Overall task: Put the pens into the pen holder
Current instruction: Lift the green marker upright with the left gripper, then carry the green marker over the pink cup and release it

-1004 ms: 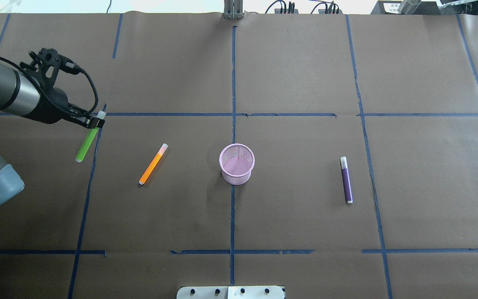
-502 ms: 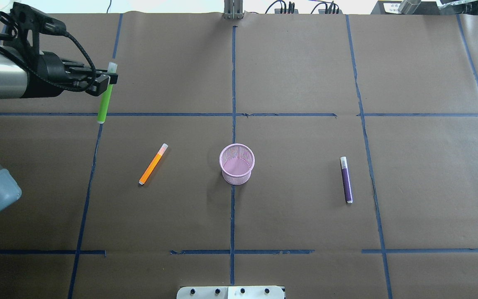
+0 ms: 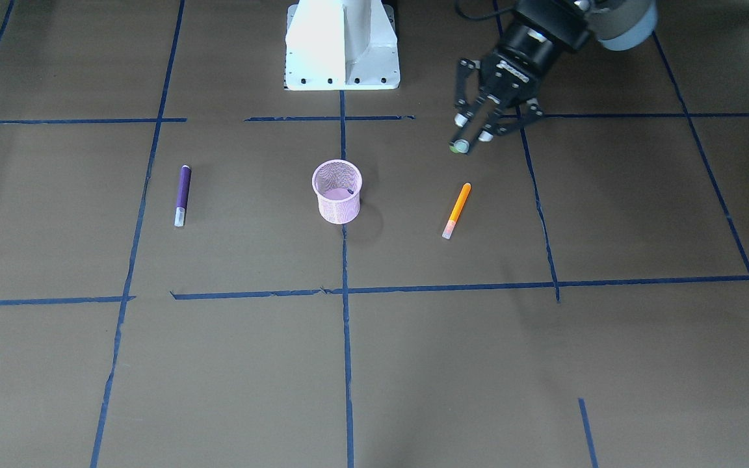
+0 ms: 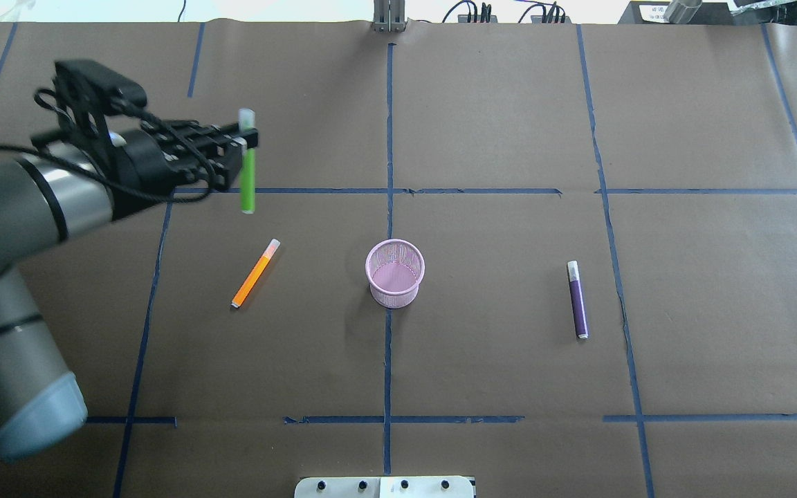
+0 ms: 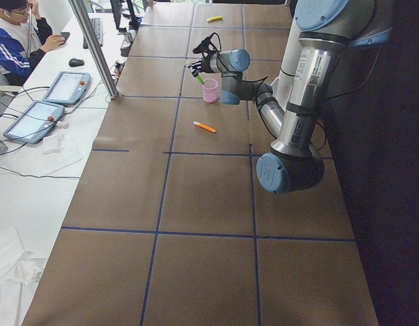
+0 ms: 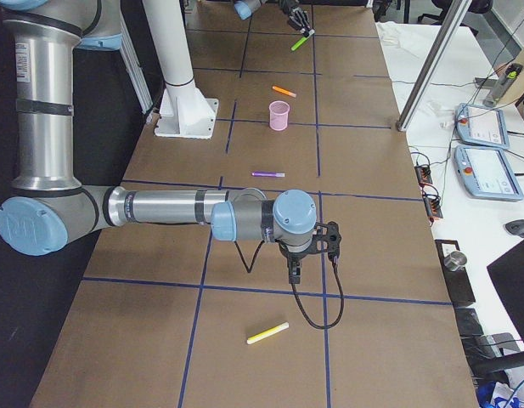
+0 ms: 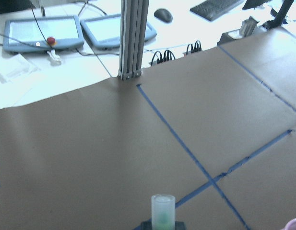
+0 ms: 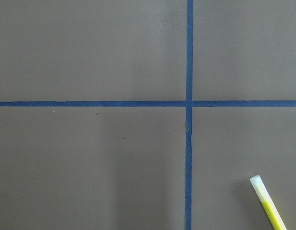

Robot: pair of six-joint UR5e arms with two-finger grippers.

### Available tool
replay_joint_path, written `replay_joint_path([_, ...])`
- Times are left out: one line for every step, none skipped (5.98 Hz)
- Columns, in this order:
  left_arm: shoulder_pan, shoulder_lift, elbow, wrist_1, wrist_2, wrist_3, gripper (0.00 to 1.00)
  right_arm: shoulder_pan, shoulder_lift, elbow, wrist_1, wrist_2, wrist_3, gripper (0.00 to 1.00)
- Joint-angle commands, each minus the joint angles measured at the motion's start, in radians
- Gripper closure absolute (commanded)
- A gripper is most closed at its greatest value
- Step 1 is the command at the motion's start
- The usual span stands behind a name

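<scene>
I should use my left gripper to let go of the green pen inside the pink mesh pen holder (image 3: 341,194) on the blue tape line.
The pink mesh pen holder (image 4: 395,272) stands upright at the table's middle, also seen in the front view (image 3: 337,190). My left gripper (image 4: 249,141) is shut on the green pen (image 4: 248,178) just below its pale cap. The pen hangs in the air, left of and beyond the holder. In the left wrist view the green pen's cap (image 7: 163,211) points up in the picture. The orange pen (image 4: 255,273) lies left of the holder and the purple pen (image 4: 578,299) lies to its right. My right gripper (image 6: 293,270) shows only in the exterior right view, high above the paper; it is open.
A yellow pen (image 6: 267,333) lies near the right gripper, at the corner of the right wrist view (image 8: 268,205). Blue tape lines cross the brown paper. The robot's white base (image 3: 342,45) stands at the near edge. A person (image 5: 15,34) sits at a side desk with tablets.
The left arm has swung right with the green pen, from the far left toward the table's middle. The pen now hangs at a clear slant. Nothing else moved.
</scene>
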Motion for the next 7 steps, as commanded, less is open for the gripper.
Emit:
replay_joint_path([0.143, -0.077, 0.096, -0.115, 0.19, 0.008, 1.0, 0.0, 0.0, 0.004, 0.001, 0.001, -0.002, 0.0])
replay_joint_path([0.16, -0.158, 0.181, -0.122, 0.229, 0.005, 1.0, 0.0, 0.0, 0.003, 0.0, 0.001, -0.002, 0.0])
replay_joint_path([0.162, -0.239, 0.299, -0.172, 0.258, 0.005, 1.0, -0.002, 0.0, 0.003, 0.0, 0.001, -0.002, 0.0])
replay_joint_path([0.165, -0.267, 0.414, -0.274, 0.275, 0.006, 1.0, -0.002, 0.0, 0.003, 0.0, 0.001, -0.002, 0.0])
replay_joint_path([0.166, -0.275, 0.432, -0.289, 0.274, 0.006, 1.0, 0.0, 0.0, 0.003, 0.0, 0.001, -0.002, 0.0])
replay_joint_path([0.166, -0.275, 0.449, -0.289, 0.267, 0.006, 1.0, -0.002, 0.0, 0.001, 0.0, 0.001, -0.002, 0.0])
replay_joint_path([0.171, -0.284, 0.461, -0.29, 0.266, 0.005, 1.0, -0.002, 0.0, 0.001, 0.0, 0.001, -0.002, 0.0])
